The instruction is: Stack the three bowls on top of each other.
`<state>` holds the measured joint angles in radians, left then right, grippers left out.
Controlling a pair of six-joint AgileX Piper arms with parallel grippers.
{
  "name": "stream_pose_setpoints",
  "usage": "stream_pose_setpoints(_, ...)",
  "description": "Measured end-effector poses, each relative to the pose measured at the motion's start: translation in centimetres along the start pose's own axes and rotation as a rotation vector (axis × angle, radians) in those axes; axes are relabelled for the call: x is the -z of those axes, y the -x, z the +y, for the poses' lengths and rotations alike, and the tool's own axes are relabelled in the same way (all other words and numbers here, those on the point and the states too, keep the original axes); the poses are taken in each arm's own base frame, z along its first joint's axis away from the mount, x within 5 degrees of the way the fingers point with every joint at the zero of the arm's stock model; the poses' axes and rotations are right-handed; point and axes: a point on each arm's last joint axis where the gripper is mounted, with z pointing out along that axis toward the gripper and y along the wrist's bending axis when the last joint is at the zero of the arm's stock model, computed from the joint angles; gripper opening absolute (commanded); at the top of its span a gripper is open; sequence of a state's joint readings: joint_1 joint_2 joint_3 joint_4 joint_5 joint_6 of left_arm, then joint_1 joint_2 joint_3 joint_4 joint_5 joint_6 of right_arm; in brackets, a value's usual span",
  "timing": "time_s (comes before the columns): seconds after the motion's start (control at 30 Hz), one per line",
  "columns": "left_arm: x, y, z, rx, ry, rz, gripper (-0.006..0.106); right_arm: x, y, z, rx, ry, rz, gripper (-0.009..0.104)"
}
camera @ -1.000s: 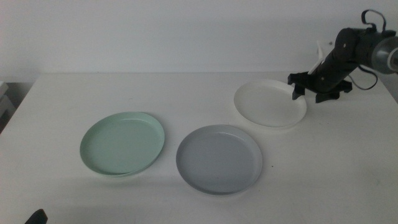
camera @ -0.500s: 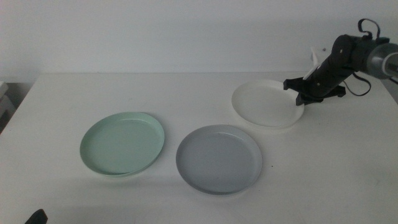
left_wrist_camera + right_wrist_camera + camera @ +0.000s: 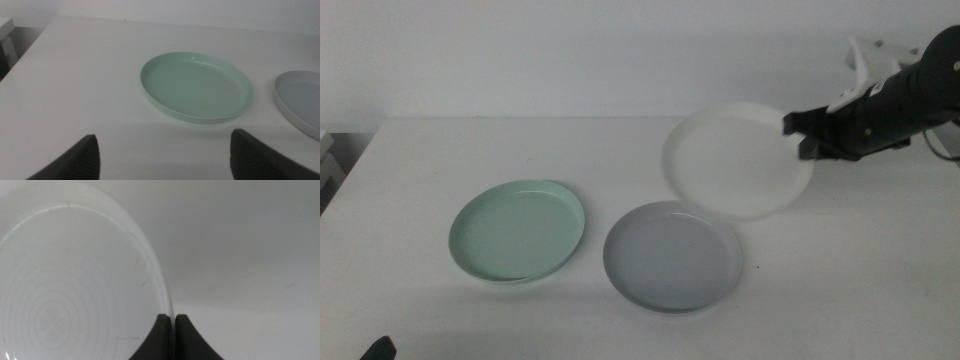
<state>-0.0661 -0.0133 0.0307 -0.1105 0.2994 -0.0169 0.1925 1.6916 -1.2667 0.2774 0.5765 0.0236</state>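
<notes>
Next, my right gripper sets the white bowl, still held tilted above the table, down inside the grey bowl [image 3: 672, 255] beside the mint green bowl.
My right gripper [image 3: 804, 136] is shut on the right rim of the white bowl [image 3: 738, 160] and holds it tilted above the table, at the back right. In the right wrist view the jaws [image 3: 172, 325] pinch the white bowl's rim [image 3: 75, 285]. The grey bowl [image 3: 672, 255] lies flat in the front middle, just below and in front of the white one. The mint green bowl [image 3: 518, 230] lies flat to its left. The left wrist view shows the green bowl [image 3: 196, 86] and the grey bowl's edge [image 3: 300, 102]. My left gripper [image 3: 162, 160] is open, low at the front left.
The white table [image 3: 420, 170] reaches to a pale wall at the back. A dark gap and a white shelf edge [image 3: 328, 155] show past the table's left edge. The left gripper's tip [image 3: 378, 348] shows at the bottom edge.
My right gripper has lifted the white bowl off the table and carried it left, toward the grey bowl, tilting it. The green and grey bowls have not moved.
</notes>
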Motion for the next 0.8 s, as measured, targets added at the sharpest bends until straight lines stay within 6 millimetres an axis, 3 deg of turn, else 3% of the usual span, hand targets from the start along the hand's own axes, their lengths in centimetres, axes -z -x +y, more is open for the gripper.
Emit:
stream_pose_setpoints(0.1,0.0,0.0,0.0,0.0,0.0,0.0,0.082,0.8,-1.8,2.1,0.045,0.038,0.023,0.0)
stream_pose_setpoints(0.37,0.0,0.0,0.0,0.0,0.0,0.0,0.082,-0.7,-4.9,5.9,0.124,0.094,0.098,0.0)
stream_pose_setpoints(0.8,0.0,0.0,0.0,0.0,0.0,0.001,0.082,-4.8,-6.3,5.8,0.128,0.071,0.132,0.0)
